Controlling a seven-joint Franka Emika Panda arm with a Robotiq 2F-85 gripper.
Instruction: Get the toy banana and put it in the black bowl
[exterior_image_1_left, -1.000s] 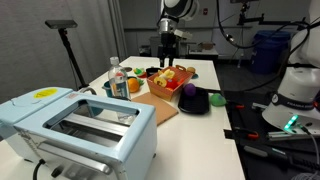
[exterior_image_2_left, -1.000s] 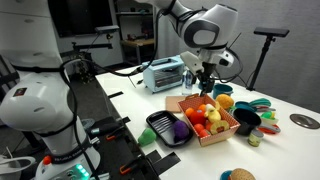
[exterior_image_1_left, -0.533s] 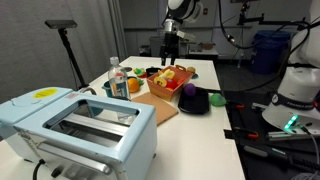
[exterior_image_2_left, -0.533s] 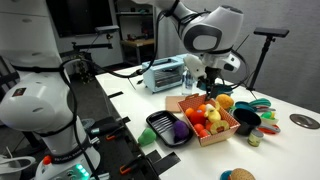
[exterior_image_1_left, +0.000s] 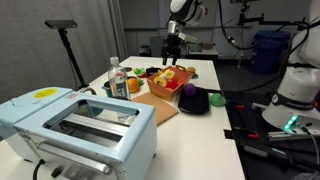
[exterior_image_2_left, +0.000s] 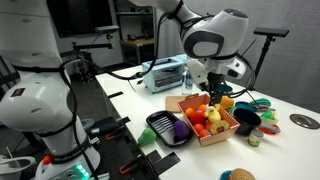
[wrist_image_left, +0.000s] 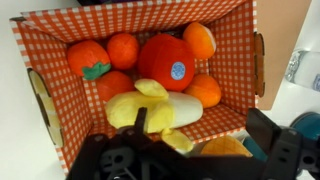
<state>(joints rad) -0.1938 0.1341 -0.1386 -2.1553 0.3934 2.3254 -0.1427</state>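
Observation:
The loose yellow peel flap (exterior_image_1_left: 162, 74) (wrist_image_left: 177, 138) beside the white part of the toy banana will be gripped by my gripper in the middle of its length.
The toy banana (wrist_image_left: 150, 108) is yellow with a white peeled part and lies in the orange-red checked fruit basket (wrist_image_left: 228, 60) among oranges and a red apple. My gripper (wrist_image_left: 205, 128) is open and empty, hovering just above the basket with the banana below its fingers. In both exterior views the gripper (exterior_image_1_left: 172, 45) (exterior_image_2_left: 213, 92) hangs over the basket (exterior_image_1_left: 170, 82) (exterior_image_2_left: 212, 136). The black tray (exterior_image_1_left: 195, 103) (exterior_image_2_left: 158, 124) stands next to the basket and holds a purple toy.
A light-blue toaster (exterior_image_1_left: 80, 125) (exterior_image_2_left: 165, 72) stands on the table. A bottle and cups (exterior_image_1_left: 118, 80) stand beside the basket. Stacked coloured bowls (exterior_image_2_left: 245, 115) are behind it. A wooden board (exterior_image_1_left: 155, 108) lies beside the basket.
The arm has shifted slightly over the basket. The gripper stays open and the banana has not moved.

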